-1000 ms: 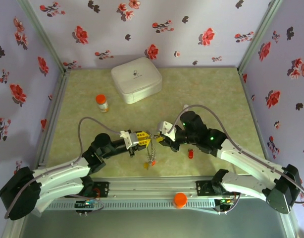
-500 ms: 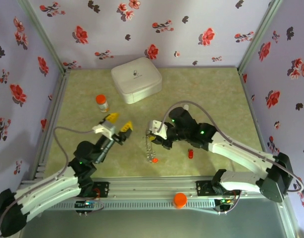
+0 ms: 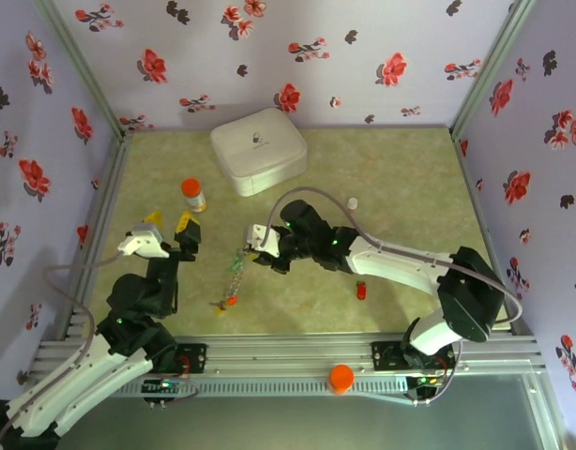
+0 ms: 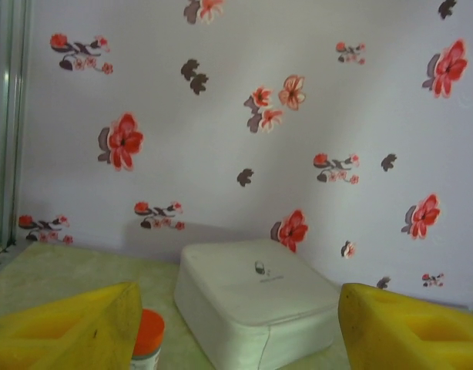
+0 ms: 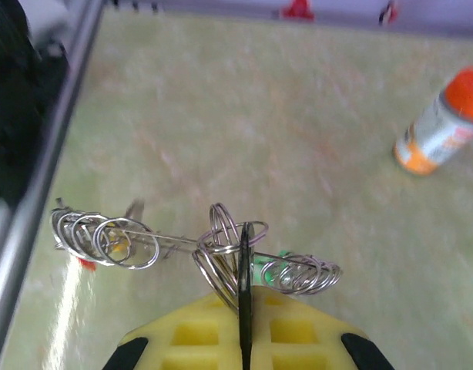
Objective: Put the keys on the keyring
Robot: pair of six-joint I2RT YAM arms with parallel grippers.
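Observation:
My right gripper has the black key. It will let go of it on the mat (image 3: 310, 269) between the green key and loose red key.
My right gripper (image 3: 261, 247) is shut on the keyring (image 3: 235, 274), a thin metal ring with small wire loops that trails from its fingertips toward the near-left. In the right wrist view the right gripper (image 5: 243, 266) pinches a black key tag on the keyring (image 5: 175, 240) between its yellow fingers. Keys hang on it: a green one (image 5: 265, 270), a yellow one (image 5: 113, 247) and a red one (image 5: 85, 264). One loose red key (image 3: 361, 291) lies on the mat to the right. My left gripper (image 3: 169, 222) stands open and empty, left of the ring and apart from it.
A white rounded case (image 3: 258, 150) sits at the back middle, with an orange-capped pill bottle (image 3: 193, 194) to its front-left. The left gripper (image 4: 236, 324) faces both the case (image 4: 256, 297) and the bottle (image 4: 148, 343). A small white cap (image 3: 352, 202) lies right of centre. Floral walls enclose the table.
The left gripper let go of the ring, opened wide and drew back to the left. The right gripper carried the keyring with its keys leftward across the mat.

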